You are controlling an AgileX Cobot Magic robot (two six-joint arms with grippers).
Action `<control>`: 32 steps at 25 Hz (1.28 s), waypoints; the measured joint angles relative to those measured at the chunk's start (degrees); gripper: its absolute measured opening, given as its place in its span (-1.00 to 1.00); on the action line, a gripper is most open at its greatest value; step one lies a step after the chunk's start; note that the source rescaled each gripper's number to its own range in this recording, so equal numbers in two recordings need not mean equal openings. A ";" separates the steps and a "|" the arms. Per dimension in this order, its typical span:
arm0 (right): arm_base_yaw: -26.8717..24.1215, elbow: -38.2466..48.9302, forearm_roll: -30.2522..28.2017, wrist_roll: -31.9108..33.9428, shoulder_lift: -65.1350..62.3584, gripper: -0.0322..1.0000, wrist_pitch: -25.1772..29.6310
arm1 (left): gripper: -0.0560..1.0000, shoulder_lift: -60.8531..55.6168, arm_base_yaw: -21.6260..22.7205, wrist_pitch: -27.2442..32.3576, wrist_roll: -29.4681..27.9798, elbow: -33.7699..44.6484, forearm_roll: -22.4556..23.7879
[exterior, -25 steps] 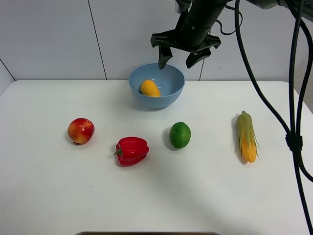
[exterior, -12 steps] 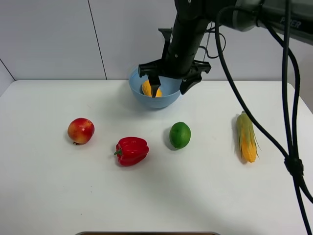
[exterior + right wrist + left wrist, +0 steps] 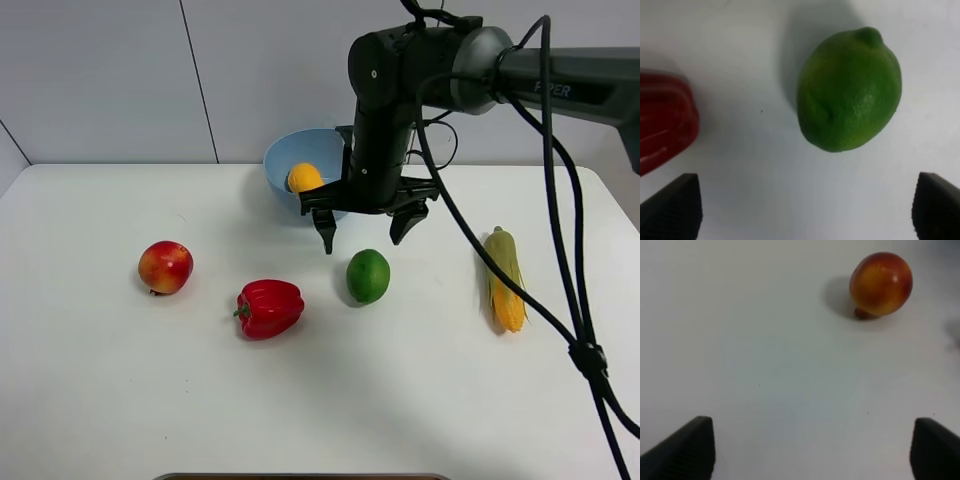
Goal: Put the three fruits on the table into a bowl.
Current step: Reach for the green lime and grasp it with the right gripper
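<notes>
The green lime (image 3: 368, 276) (image 3: 849, 91) is beside the red bell pepper. My right gripper goes down next and closes around its middle.
The yellow-orange mango (image 3: 303, 177) lies in the light-blue bowl (image 3: 290, 152) at the back of the white table (image 3: 320, 400). The green lime (image 3: 368, 276) sits mid-table. My right gripper (image 3: 366, 226) hangs open and empty just above and behind it; the right wrist view shows the lime (image 3: 850, 91) ahead of the spread fingertips (image 3: 670, 205). The red-and-yellow apple-like fruit (image 3: 165, 267) sits at the left. The left wrist view shows this fruit (image 3: 881, 284) ahead of my open left gripper (image 3: 812, 447), which the exterior high view does not show.
A glossy red bell pepper (image 3: 269, 308) lies just left of the lime, and its edge shows in the right wrist view (image 3: 665, 125). A green-husked corn cob (image 3: 504, 277) lies at the right. Black cables (image 3: 590, 300) hang along the right side.
My right gripper has come down and forward from above the bowl to just over the lime, staying open. The mango stays in the bowl.
</notes>
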 joint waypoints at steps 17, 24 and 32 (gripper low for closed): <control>0.00 0.00 -0.66 2.10 6.25 0.31 0.00 | -0.59 0.00 0.00 0.00 0.00 0.00 0.00; -0.95 0.00 -1.50 2.20 7.91 0.31 -0.19 | -0.59 0.00 0.00 0.00 0.00 0.00 0.00; -3.19 0.00 -1.56 2.20 7.91 0.31 -0.36 | -0.59 0.00 0.00 0.00 0.00 0.00 0.00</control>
